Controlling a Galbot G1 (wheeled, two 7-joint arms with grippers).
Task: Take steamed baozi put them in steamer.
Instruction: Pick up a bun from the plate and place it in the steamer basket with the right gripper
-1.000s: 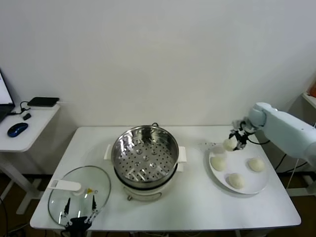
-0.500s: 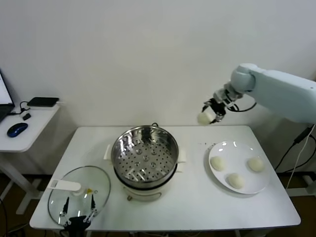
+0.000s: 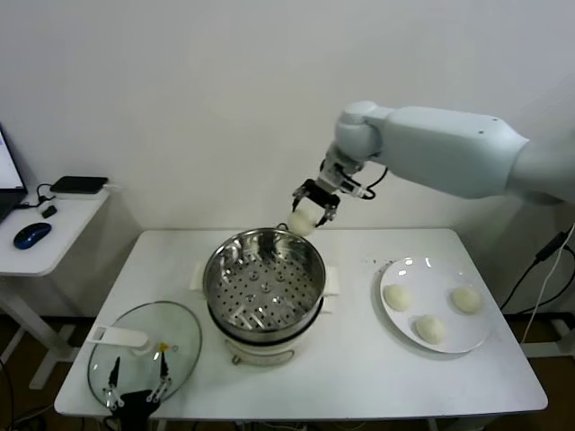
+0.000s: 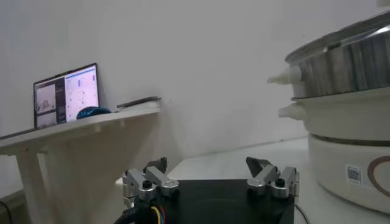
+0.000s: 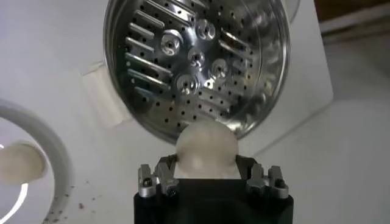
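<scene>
My right gripper is going to release the baozi on the far half of the steamer's perforated bottom (image 3: 268, 260) (image 5: 215, 98), just behind the middle.
My right gripper (image 3: 306, 215) (image 5: 206, 159) is shut on one cream-white baozi (image 3: 301, 222) (image 5: 206, 143) and hangs in the air just above the steamer's far rim. The steamer (image 3: 264, 281) (image 5: 196, 58) is a shiny perforated steel basket on a white pot base, with nothing inside it. Three more baozi (image 3: 397, 297) (image 3: 465, 299) (image 3: 429, 329) lie on the white plate (image 3: 411, 268) at the right. My left gripper (image 3: 137, 391) (image 4: 211, 173) is open, parked low at the table's front left edge by the glass lid.
A round glass lid with a white handle (image 3: 144, 352) lies flat at the table's front left. A side desk (image 3: 45, 235) to the left carries a blue mouse (image 3: 31, 235) and a black box. The steamer wall (image 4: 347, 58) rises close beside the left gripper.
The right arm has lifted the baozi from over the plate and swung it left, up and across to the steamer's far rim. The left arm stays put.
</scene>
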